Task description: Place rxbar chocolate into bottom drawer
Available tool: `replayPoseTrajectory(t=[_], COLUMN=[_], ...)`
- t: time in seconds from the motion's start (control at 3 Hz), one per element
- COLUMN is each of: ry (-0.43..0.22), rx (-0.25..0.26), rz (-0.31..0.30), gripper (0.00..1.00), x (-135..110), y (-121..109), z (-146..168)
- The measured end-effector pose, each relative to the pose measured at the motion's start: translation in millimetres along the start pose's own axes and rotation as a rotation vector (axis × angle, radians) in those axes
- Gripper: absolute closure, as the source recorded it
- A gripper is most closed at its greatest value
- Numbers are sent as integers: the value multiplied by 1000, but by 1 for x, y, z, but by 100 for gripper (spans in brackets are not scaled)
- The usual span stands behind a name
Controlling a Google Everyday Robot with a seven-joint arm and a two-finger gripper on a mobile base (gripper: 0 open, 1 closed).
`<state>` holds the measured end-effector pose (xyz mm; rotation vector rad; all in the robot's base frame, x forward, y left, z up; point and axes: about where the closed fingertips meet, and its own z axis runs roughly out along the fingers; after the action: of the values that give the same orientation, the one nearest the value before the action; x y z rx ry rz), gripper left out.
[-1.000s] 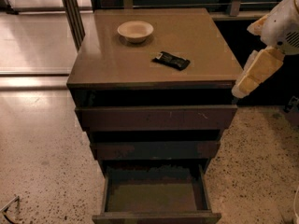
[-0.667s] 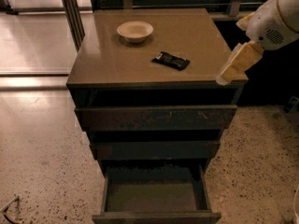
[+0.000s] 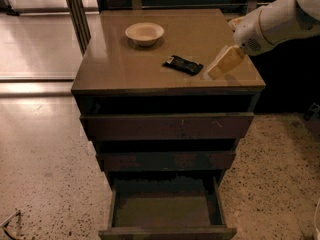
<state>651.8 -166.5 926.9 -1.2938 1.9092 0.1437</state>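
Observation:
My gripper will next close on the middle (image 3: pixel 184 65) of the rxbar chocolate that is lying on top of the cabinet.
The rxbar chocolate (image 3: pixel 183 65), a flat black bar, lies on the cabinet top right of its middle. My gripper (image 3: pixel 220 66), cream-coloured on a white arm, hangs over the cabinet top just right of the bar, apart from it. The bottom drawer (image 3: pixel 167 229) stands pulled out below, its greenish-brown floor bare.
A round cream bowl (image 3: pixel 144 33) sits on the cabinet top (image 3: pixel 115 69) at the back left. Two upper drawers (image 3: pixel 167 126) are pushed in. A metal post (image 3: pixel 75 9) stands left of the cabinet. Speckled floor (image 3: pixel 45 174) surrounds the cabinet.
My gripper has moved left, from beside the cabinet's right edge to over its top, close to the bar. The bar, bowl and drawers have not moved.

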Motion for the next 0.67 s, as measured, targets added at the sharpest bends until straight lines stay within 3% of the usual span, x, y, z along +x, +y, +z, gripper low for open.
replayPoseTrajectory(t=[0.67], ry=[-51], rx=[-9], rz=[33], gripper=[0], x=[-13], y=[-25], z=[72])
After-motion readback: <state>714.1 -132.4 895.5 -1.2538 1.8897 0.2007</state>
